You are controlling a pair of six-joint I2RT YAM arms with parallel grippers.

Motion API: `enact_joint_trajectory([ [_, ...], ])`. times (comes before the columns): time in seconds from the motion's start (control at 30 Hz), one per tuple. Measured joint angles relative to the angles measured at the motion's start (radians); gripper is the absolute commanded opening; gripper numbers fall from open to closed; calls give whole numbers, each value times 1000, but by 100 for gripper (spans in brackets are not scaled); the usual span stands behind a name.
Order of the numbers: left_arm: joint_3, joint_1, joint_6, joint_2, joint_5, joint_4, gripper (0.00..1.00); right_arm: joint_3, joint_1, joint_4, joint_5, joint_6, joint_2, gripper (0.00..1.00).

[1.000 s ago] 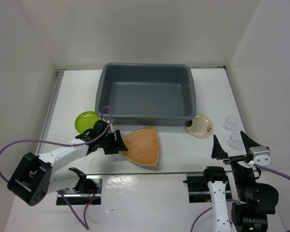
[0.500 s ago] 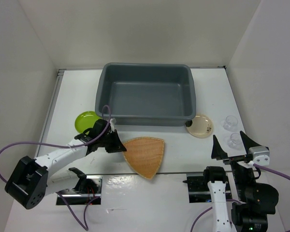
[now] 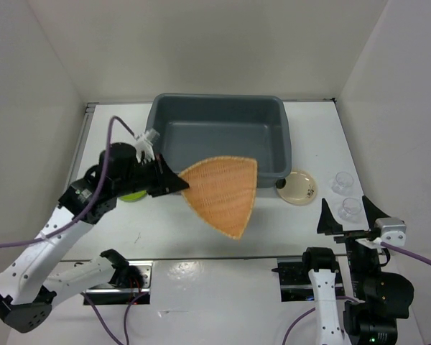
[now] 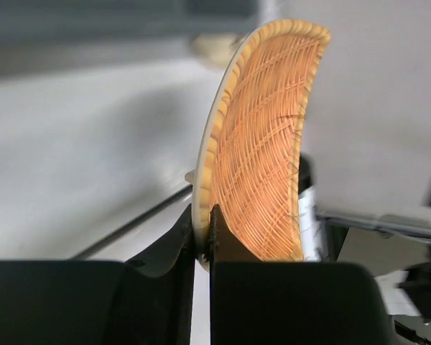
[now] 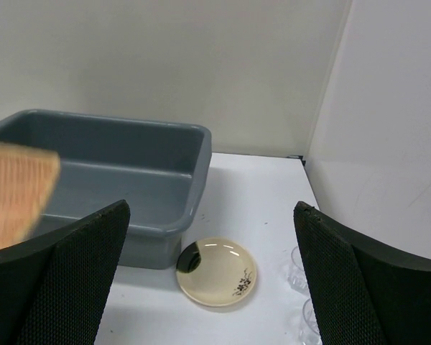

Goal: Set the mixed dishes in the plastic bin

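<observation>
The tan woven plate, now tilted above the table in front of the bin, will be released by my left gripper on the bin's bottom near the middle of the bin's front side (image 3: 228, 144).
My left gripper (image 3: 174, 185) is shut on the left edge of the tan woven plate (image 3: 223, 194), which hangs lifted and tilted above the table in front of the dark grey plastic bin (image 3: 215, 129). In the left wrist view the plate (image 4: 266, 144) stands on edge, its rim pinched in the left gripper (image 4: 203, 215). A sliver of the lime-green plate (image 3: 134, 195) shows under the left arm. The cream plate (image 3: 298, 187) (image 5: 217, 272) lies at the bin's front right corner. Two clear cups (image 3: 341, 181) (image 3: 350, 208) stand to its right. My right gripper (image 3: 343, 203) (image 5: 212, 208) is open and holds nothing, near the table's front edge.
White walls close the table in on the left, back and right. The bin (image 5: 115, 180) has nothing inside it. The arm bases and their purple cables (image 3: 29, 241) sit along the near edge.
The left gripper shut on the woven plate's edge, and the arm lifted it off the table, up and toward the bin. The right arm has barely moved.
</observation>
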Motion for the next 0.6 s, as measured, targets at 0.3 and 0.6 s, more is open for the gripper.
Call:
enact_joint_trajectory([
  [0.3,499,74,26,367,12,78,0,0,-6,0,20,5,0,99],
  [0.6,618,238,-4,911,-61,173,0,0,-15,0,18,4,0,99],
])
